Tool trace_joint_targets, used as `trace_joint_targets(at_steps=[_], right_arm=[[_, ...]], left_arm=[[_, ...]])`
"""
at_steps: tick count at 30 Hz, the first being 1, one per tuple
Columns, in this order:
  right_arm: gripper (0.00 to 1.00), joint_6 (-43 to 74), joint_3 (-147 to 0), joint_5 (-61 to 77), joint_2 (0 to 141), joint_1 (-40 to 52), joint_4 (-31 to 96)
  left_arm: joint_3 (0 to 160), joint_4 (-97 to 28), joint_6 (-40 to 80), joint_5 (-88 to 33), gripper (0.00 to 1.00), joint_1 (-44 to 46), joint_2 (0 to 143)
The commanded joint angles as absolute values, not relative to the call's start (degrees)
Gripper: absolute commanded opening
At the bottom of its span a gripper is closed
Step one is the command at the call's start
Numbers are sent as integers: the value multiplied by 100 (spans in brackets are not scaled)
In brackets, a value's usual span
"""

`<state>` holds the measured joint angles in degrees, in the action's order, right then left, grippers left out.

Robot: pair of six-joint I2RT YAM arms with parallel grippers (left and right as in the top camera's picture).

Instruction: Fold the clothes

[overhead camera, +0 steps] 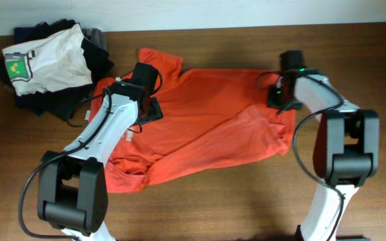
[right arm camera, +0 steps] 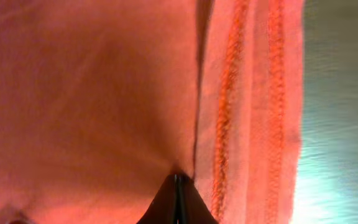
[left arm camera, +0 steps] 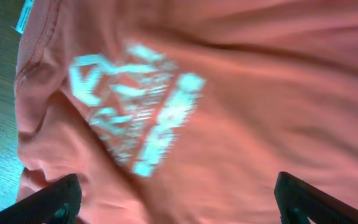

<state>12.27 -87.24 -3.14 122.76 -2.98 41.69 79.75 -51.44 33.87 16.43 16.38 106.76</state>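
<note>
The robot's right gripper will pull the shirt to the right, then rise and open in the air (overhead camera: pixel 317 70) near the far corner of the shirt's hem.
The red-orange T-shirt (overhead camera: pixel 206 127) lies spread and wrinkled across the table, with its lower left part bunched up. My left gripper (overhead camera: pixel 151 110) hovers over the shirt's upper left part, near the collar. In the left wrist view it is open (left arm camera: pixel 176 190), its fingers wide apart above the white lettering (left arm camera: pixel 135 106), and the small white neck tag (left arm camera: pixel 23 15) shows at the top left. My right gripper (overhead camera: pixel 278 99) is at the shirt's right edge. In the right wrist view its jaws (right arm camera: pixel 178 182) are shut on a fold of the shirt (right arm camera: pixel 92 93), just beside the stitched hem (right arm camera: pixel 253 93).
A pile of other clothes sits at the back left: a white T-shirt with a green-yellow print (overhead camera: pixel 45 60) on top of black and grey garments (overhead camera: pixel 52 100). The brown wooden table (overhead camera: pixel 246 207) shows in front of the shirt.
</note>
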Motion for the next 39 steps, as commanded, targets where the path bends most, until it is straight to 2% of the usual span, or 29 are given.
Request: trace_joint_targets(at_steps=[1,8,13,23,39], right_arm=[[4,884,-9522,-672,12479,-687,4541],[4,799,-11297,-532,12479,-751,5756],[4,742,-11784,1011,12492,-635,6720],[4,644,-11227,768,13500,34,6451],[4,733,-11093,-250,13961,-672,5920]], left_arm=[[7970,-5221,3330,1249,99,1636,10691],[7970,-5212,3293,659,99,1662,10691],[7970,-5054,2939,506,99,1813,10691],[7970,-5024,2860,467,99,1984,10713],[7970,-5022,2862,464,99,1984,10713]])
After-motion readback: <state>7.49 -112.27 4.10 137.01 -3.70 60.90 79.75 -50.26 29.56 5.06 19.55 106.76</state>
